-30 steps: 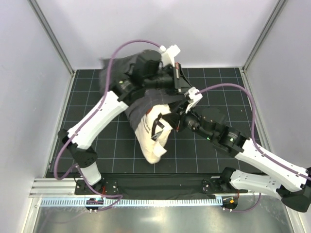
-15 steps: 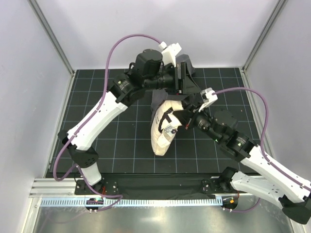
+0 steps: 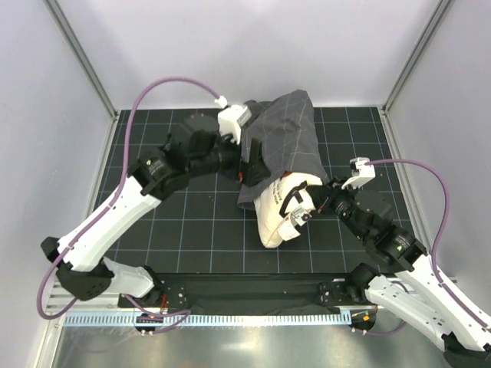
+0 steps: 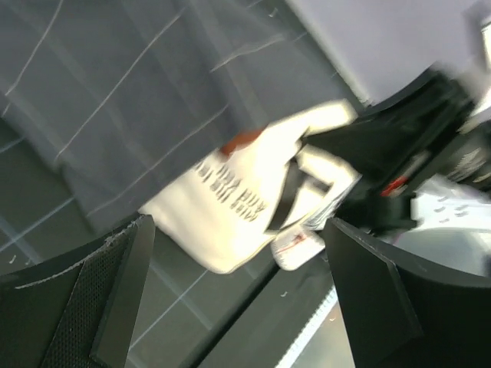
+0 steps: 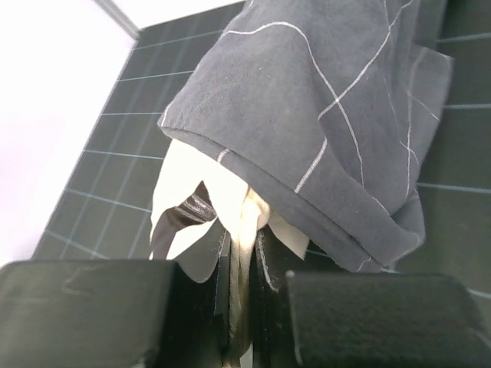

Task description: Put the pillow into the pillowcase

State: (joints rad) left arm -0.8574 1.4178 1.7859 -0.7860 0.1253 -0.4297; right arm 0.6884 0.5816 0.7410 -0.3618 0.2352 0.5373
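Observation:
The pillowcase's hem (image 3: 273, 179) (image 4: 193, 159) just above the dark lettering on the pillow should be gripped next by my left gripper, once it gets there.
The cream-white pillow (image 3: 272, 222) hangs from my right gripper over the middle of the mat, its upper part under the dark grey checked pillowcase (image 3: 288, 134) draped over it. My right gripper (image 3: 305, 198) is shut on a pinched fold of the pillow (image 5: 192, 184), just below the pillowcase (image 5: 322, 115) hem; its jaws (image 5: 244, 307) squeeze cream fabric. My left gripper (image 3: 252, 170) hovers open beside the case's left edge, holding nothing. In the left wrist view the pillow (image 4: 230, 207) with dark lettering and the pillowcase (image 4: 138, 92) lie beyond the spread fingers (image 4: 115, 291).
A black gridded mat (image 3: 153, 207) covers the floor, with white walls on three sides. A metal rail (image 3: 230, 316) runs along the near edge by the arm bases. The purple cables (image 3: 165, 84) loop above both arms.
My left gripper opened, let go of the pillowcase and drew back to the left. The case dropped over the pillow's top. The right arm carried the pillow a little rightward.

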